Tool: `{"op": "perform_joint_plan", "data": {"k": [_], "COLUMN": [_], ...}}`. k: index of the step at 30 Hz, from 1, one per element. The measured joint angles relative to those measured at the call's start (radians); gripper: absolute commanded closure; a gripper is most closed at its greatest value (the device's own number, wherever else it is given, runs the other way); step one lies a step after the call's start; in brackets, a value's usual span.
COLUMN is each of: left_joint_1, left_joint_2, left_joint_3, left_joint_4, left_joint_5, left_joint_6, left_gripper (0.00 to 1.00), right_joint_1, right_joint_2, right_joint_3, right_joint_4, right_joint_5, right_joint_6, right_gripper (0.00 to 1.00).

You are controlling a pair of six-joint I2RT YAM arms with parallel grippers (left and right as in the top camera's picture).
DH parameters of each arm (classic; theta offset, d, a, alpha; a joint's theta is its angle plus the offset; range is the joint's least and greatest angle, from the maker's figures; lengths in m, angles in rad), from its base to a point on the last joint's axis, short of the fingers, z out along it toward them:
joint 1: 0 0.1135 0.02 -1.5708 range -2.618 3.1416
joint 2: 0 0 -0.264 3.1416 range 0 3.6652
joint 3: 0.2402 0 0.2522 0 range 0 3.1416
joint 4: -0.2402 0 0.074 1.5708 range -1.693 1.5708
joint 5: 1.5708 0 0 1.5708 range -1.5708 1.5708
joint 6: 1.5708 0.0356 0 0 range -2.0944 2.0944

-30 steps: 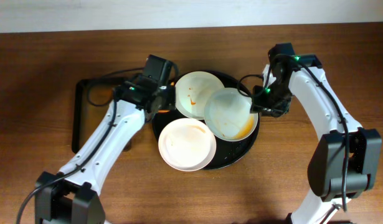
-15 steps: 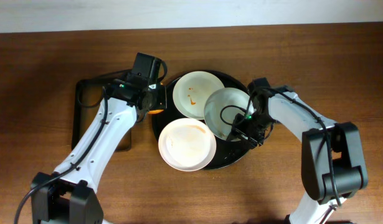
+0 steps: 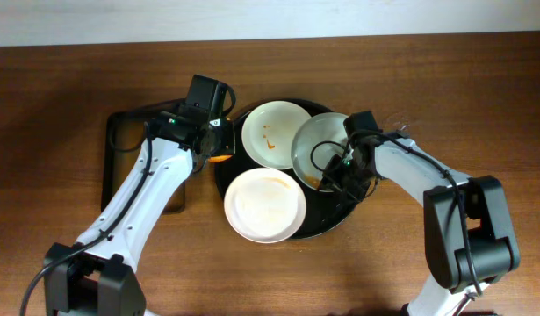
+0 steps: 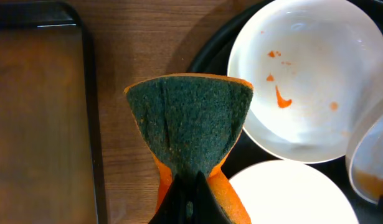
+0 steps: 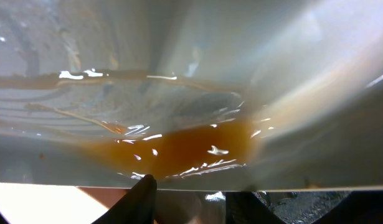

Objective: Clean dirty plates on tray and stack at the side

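My right gripper will lower the plate, turn and pinch its saucy edge (image 3: 315,183) before lifting, because the tilted plate's rim lies crosswise over its fingers.
Three white plates lie on the round black tray (image 3: 333,213). The far plate (image 3: 271,132) has red smears and also shows in the left wrist view (image 4: 303,93). The front plate (image 3: 264,204) carries a faint orange film. The right plate (image 3: 318,145) is tilted, with brown-orange sauce pooled at its low edge (image 5: 179,149). My right gripper (image 3: 336,178) is part open at that plate's rim (image 5: 197,194). My left gripper (image 3: 215,139) is shut on an orange and green sponge (image 4: 188,124), held over the wood just left of the tray.
A smaller rectangular black tray (image 3: 120,167) with a brownish inside lies to the left and also shows in the left wrist view (image 4: 42,112). Bare wooden table surrounds both trays.
My right arm swung down from the tray's far right rim to the right plate's front edge; the plate now tilts. My left gripper drew slightly left with the sponge.
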Motion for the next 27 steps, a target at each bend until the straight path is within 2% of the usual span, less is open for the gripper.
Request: {"op": "perform_joint_plan", "data": {"k": [5,15,27], "left_joint_1": [0.0,0.0,0.0], "left_joint_2": [0.0,0.0,0.0], "left_joint_3": [0.0,0.0,0.0], "left_joint_4": [0.0,0.0,0.0], "left_joint_5": [0.0,0.0,0.0], "left_joint_6": [0.0,0.0,0.0], "left_gripper": [1.0,1.0,1.0], "right_joint_1": [-0.009,-0.018,-0.018], "right_joint_2": [-0.01,-0.09,-0.056], "right_joint_3": [0.026,0.086,-0.002], "right_joint_4": [-0.002,-0.037,0.01], "right_joint_5": [0.163,0.292,0.305], "right_joint_6": [-0.061,-0.228,-0.225], "right_gripper": [0.62,0.59,0.6]}}
